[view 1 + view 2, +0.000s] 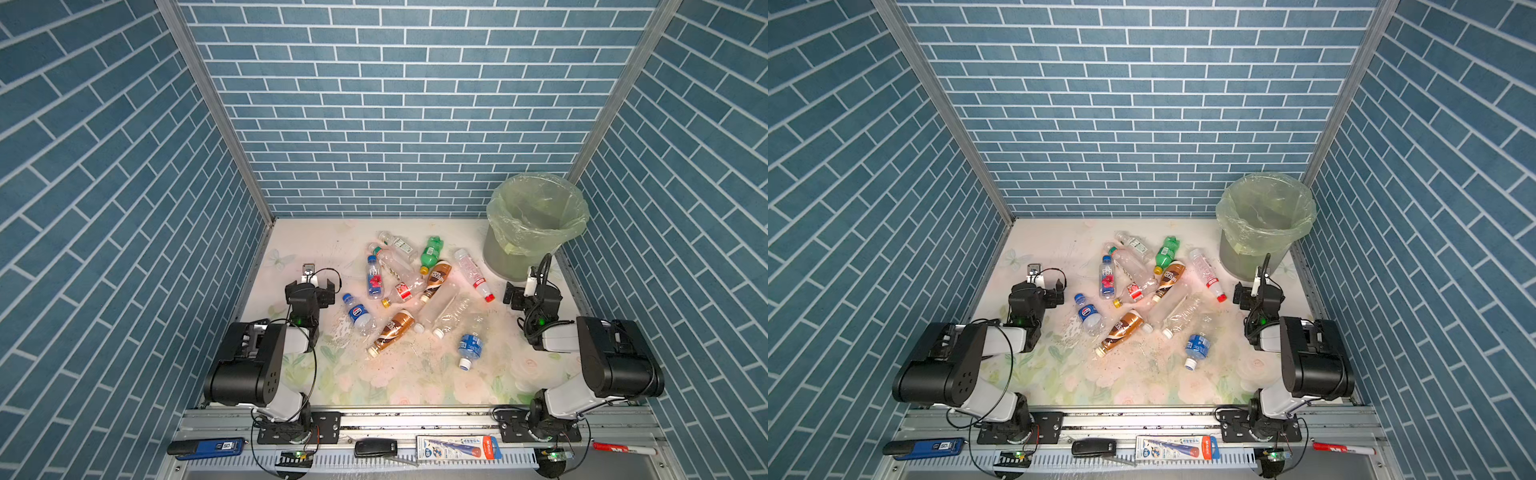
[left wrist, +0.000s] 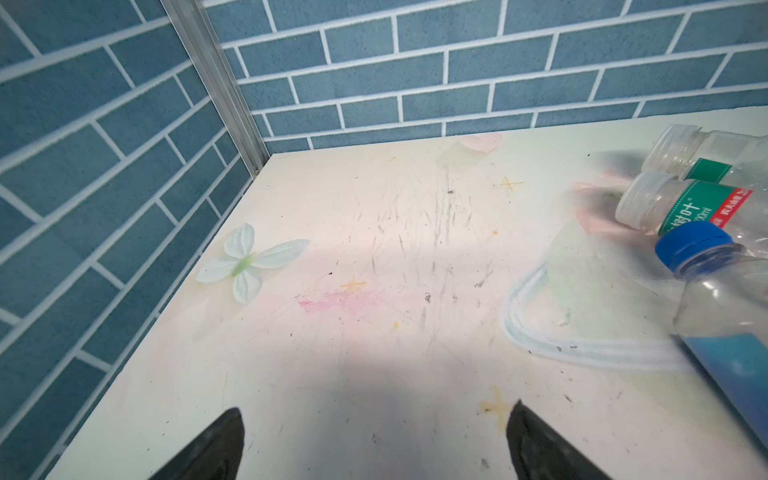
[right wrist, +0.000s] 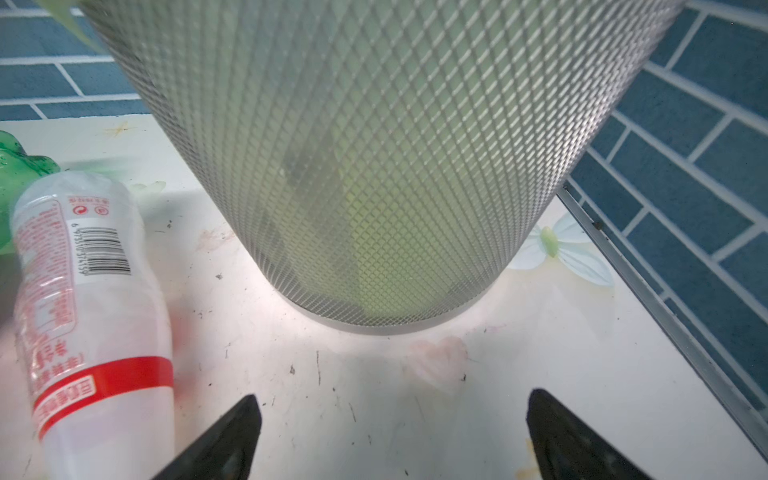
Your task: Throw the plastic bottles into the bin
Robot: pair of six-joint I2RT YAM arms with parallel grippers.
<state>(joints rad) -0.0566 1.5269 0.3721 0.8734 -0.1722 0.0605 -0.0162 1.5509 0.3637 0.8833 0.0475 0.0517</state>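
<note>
The robot's right gripper needs to next move to the white-capped bottle with the blue label and close on the bottle's clear bottom end (image 1: pixel 475 326).
Several plastic bottles lie scattered mid-table in both top views, among them a green one (image 1: pixel 431 251), two brown ones (image 1: pixel 436 278) (image 1: pixel 392 332) and a red-capped pale one (image 1: pixel 473 274). The bin (image 1: pixel 498 257), grey with a pale green bag, stands at the back right. My left gripper (image 1: pixel 309 291) (image 2: pixel 376 405) hangs open over bare table, left of the pile; a blue-capped bottle (image 2: pixel 706 270) lies off to its side. My right gripper (image 1: pixel 528 296) (image 3: pixel 394 394) is open and empty in front of the bin's mesh wall (image 3: pixel 395 166), with the red-banded bottle (image 3: pixel 91 316) beside it.
Blue brick walls close the table on three sides, with aluminium posts at the back corners. On the front rail lie a blue stapler (image 1: pixel 208 448), a black device (image 1: pixel 375 448), a pen pack (image 1: pixel 457 446) and a red marker (image 1: pixel 623 449).
</note>
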